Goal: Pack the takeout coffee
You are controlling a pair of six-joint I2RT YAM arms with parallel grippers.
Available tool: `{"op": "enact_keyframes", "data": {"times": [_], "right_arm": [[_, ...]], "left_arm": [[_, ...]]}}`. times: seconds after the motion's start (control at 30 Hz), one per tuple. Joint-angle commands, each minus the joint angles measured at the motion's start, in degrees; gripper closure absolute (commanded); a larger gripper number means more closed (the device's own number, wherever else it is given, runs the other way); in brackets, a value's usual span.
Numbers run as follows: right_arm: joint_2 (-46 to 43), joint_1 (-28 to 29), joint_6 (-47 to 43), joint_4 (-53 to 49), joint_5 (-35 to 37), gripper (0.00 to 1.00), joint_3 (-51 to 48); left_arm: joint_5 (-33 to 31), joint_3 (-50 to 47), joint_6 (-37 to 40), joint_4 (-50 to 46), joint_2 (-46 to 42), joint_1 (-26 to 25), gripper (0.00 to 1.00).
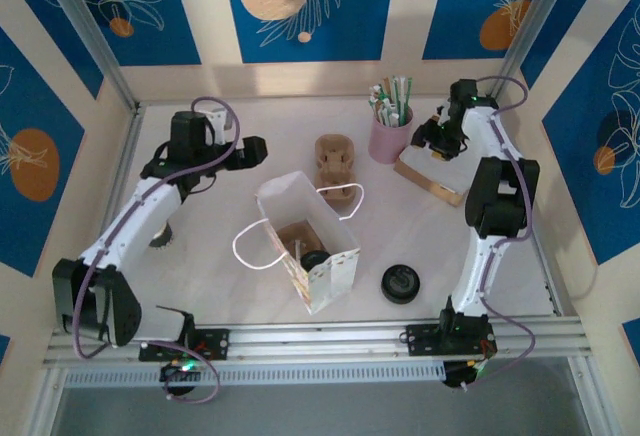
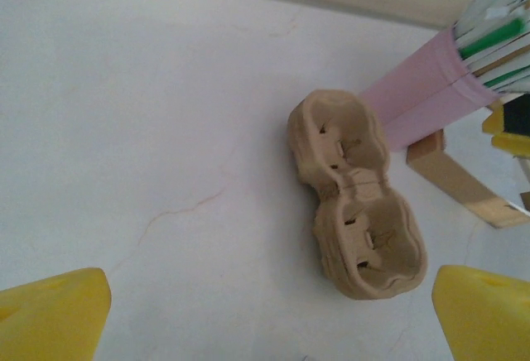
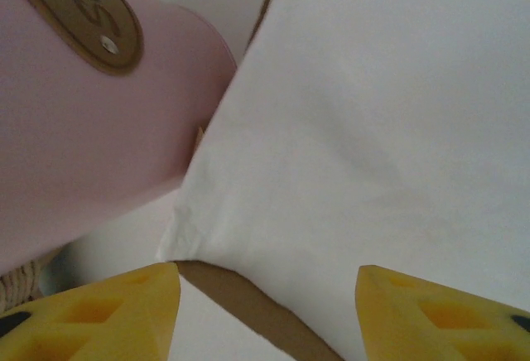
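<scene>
My right gripper's fingers are on both sides of the napkin's corner at the edge of the wooden tray. I should move farther in and pinch the napkin's flat top (image 3: pixel 339 154).
A takeout coffee (image 1: pixel 399 283) shows from above as a black round lid on the table, right of the open white paper bag (image 1: pixel 322 274). A second black round lid (image 1: pixel 315 259) sits inside the bag on brown cardboard. My left gripper (image 1: pixel 258 149) (image 2: pixel 269 315) is open and empty, hovering left of the brown two-cup carrier (image 1: pixel 335 163) (image 2: pixel 356 191). My right gripper (image 1: pixel 432 139) (image 3: pixel 267 295) hangs low over the white napkins (image 3: pixel 373 129) in the wooden tray (image 1: pixel 440 188). Its yellow fingers (image 3: pixel 108 311) stand apart around a napkin corner, not touching it.
The pink cup of straws (image 1: pixel 389 134) (image 2: pixel 426 96) (image 3: pixel 91 129) stands between the carrier and the napkin tray, close to my right gripper. A dark object (image 1: pixel 162 239) lies partly hidden under my left arm. Blue-panelled walls close off the back and sides.
</scene>
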Motion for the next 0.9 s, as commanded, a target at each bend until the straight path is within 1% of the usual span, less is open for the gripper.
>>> {"op": "enact_keyframes", "data": {"times": [0.0,0.1,0.37,0.43,0.57,0.77,0.87], "right_arm": [[2.7,0.4,-2.7,-3.9,1.6,0.45,3.2],[5.4,1.1,-3.7,-5.3,3.0,0.48,5.6],[10.0,2.2,-4.9,-6.8,5.0,0.48,8.4],[10.7,2.4,-5.2,-6.9,6.0,0.51,8.5],[11.3,2.3,-5.2,-6.4,6.3,0.66,8.6],[11.5,2.1,-5.2,-5.8,6.1,0.83,8.5],[10.9,2.0,-5.0,-5.1,6.0,0.98,8.3]], "left_arm": [[1.9,2.1,-0.9,-1.0,0.7,1.0,0.01],[2.3,2.4,-1.0,-0.6,1.4,1.0,0.01],[2.9,2.4,-1.1,-0.1,2.3,0.9,0.01],[2.9,2.5,-1.1,-0.1,2.5,1.0,0.01],[3.0,2.5,-1.3,0.3,2.8,1.0,0.01],[3.4,2.6,-1.4,0.6,2.9,1.0,0.01],[3.3,2.7,-1.3,0.7,3.0,1.0,0.01]]}}
